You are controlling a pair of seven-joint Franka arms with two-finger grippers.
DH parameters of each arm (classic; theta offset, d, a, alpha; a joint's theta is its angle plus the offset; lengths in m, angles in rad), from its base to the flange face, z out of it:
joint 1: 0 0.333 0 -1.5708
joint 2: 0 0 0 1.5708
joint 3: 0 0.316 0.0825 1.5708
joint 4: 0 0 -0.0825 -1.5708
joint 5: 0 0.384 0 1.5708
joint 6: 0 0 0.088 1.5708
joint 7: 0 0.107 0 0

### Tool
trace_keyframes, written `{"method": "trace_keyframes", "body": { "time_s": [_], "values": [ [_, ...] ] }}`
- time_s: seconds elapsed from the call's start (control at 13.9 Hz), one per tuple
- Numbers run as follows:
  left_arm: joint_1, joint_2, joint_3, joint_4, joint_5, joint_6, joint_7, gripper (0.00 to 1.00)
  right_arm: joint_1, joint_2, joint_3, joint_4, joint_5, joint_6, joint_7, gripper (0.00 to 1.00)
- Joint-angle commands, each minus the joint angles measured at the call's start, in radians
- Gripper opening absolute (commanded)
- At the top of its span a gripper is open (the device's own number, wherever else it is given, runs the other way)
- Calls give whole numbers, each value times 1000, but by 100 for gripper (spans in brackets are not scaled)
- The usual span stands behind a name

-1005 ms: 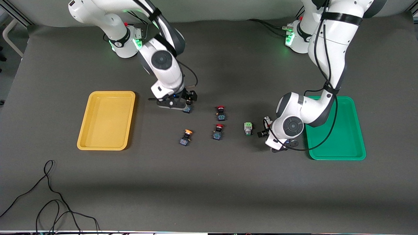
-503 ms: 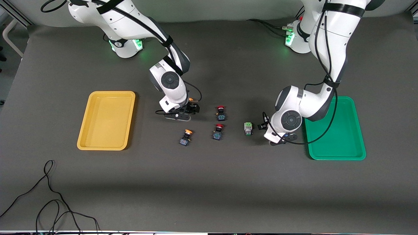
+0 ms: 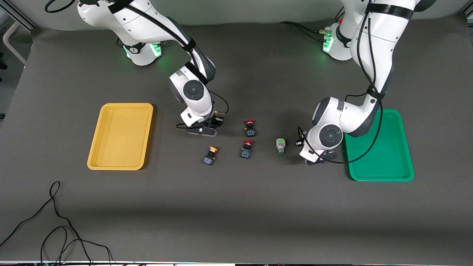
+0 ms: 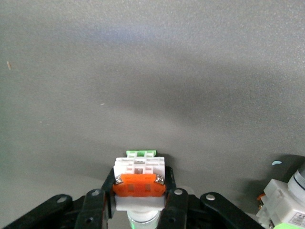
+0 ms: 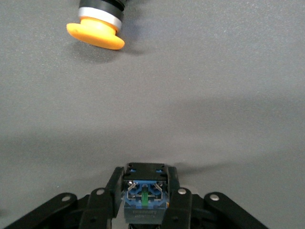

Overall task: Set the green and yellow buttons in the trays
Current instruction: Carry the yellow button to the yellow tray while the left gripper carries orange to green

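The robot's right gripper will put the black-blue button down inside the yellow tray [image 3: 108, 142], near the edge farthest from the red-capped buttons.
My right gripper [image 3: 215, 123] is shut on a black-blue button [image 5: 144, 193], low over the table between the yellow tray [image 3: 97, 147] and the red-capped buttons. A yellow-capped button [image 3: 210, 155] lies nearer the camera and also shows in the right wrist view [image 5: 97, 28]. My left gripper [image 3: 298, 143] is shut on a white-bodied button with an orange face [image 4: 139, 183], low over the table beside the green tray [image 3: 404, 162]. A white and pale green button [image 3: 281, 145] lies next to it and also shows in the left wrist view [image 4: 286, 205].
Two red-capped black-blue buttons [image 3: 250, 127] [image 3: 247, 149] lie in the middle between the grippers. Both trays hold nothing. A loose black cable [image 3: 55, 229] lies at the near corner toward the right arm's end.
The right arm's gripper came down over the same spot and closed on its button. The left gripper shifted slightly away from the camera to its button and closed on it.
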Motion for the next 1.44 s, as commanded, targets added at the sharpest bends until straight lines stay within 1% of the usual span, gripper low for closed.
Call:
{"method": "trace_keyframes", "body": {
  "time_s": [0.0, 0.14, 0.29, 0.36, 0.43, 0.57, 0.65, 0.72, 0.79, 0.93, 1.08, 1.15, 1.22, 1.29, 1.36],
  "values": [
    [20, -66, 3, 26, -6, -101, 27, 0, 3, -50, -4, 11, 9, -53, 1, 30],
    [70, -135, 5, 80, -5, -274, 131, 0, -5, -93, -10, 94, 13, -230, -25, 29],
    [165, -219, 7, 77, -3, -365, 331, 0, -41, -132, -25, 216, 26, -449, -89, 29],
    [217, -251, 8, 72, -3, -387, 445, 0, -76, -151, -27, 267, 48, -541, -149, 29],
    [272, -264, 8, 72, 0, -411, 543, 0, -121, -171, -30, 304, 70, -614, -225, 29],
    [377, -263, 10, 62, 9, -405, 715, 0, -224, -225, -49, 329, 85, -695, -406, 29],
    [424, -252, 10, 49, 11, -382, 792, 0, -265, -253, -65, 327, 85, -720, -497, 29],
    [457, -240, 10, 36, 11, -353, 841, 0, -288, -274, -97, 321, 81, -737, -587, 29],
    [472, -229, 10, 14, 15, -310, 866, 0, -296, -282, -165, 318, 75, -746, -687, 29],
    [488, -207, 11, -62, 28, -182, 876, 0, -296, -278, -316, 291, 75, -745, -885, 29],
    [489, -203, 13, -132, 29, -77, 876, 0, -298, -239, -445, 280, 75, -711, -1037, 29],
    [500, -194, 13, -144, 31, -50, 876, 0, -298, -212, -494, 257, 76, -674, -1094, 29],
    [509, -177, 13, -144, 31, -30, 879, 0, -299, -193, -526, 214, 79, -594, -1138, 29],
    [511, -164, 13, -144, 31, -10, 895, 0, -304, -172, -542, 153, 85, -491, -1160, 29],
    [515, -160, 14, -143, 31, 1, 918, 0, -316, -143, -542, 102, 92, -399, -1165, 29]
  ]
}}
